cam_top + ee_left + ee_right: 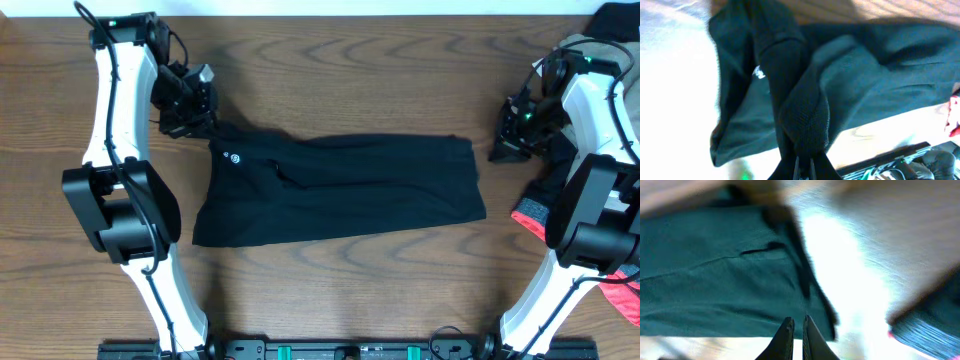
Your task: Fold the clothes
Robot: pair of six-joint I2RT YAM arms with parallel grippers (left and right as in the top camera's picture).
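My left gripper will release the far corner of the black shirt on the shirt's near edge, straight (247, 233) (770, 139) below the white logo.
The clothes in play are a black shirt (340, 190), lying as a wide folded band across the middle of the table, with its small white logo (233, 155) near the left end. My left gripper (205, 125) is at the shirt's far left corner, shut on a bunched roll of its fabric (802, 115) that runs up from the fingertips (804, 159). My right gripper (500, 152) hangs just off the shirt's right end. Its fingers (798, 320) stand almost together above the shirt's edge (715, 280), with nothing between them.
More garments are heaped at the right edge behind my right arm: khaki-grey (600, 45), black (615, 15) and coral-pink (530, 215). A dark rail (340, 350) runs along the table's front. Bare wood shows around the shirt.
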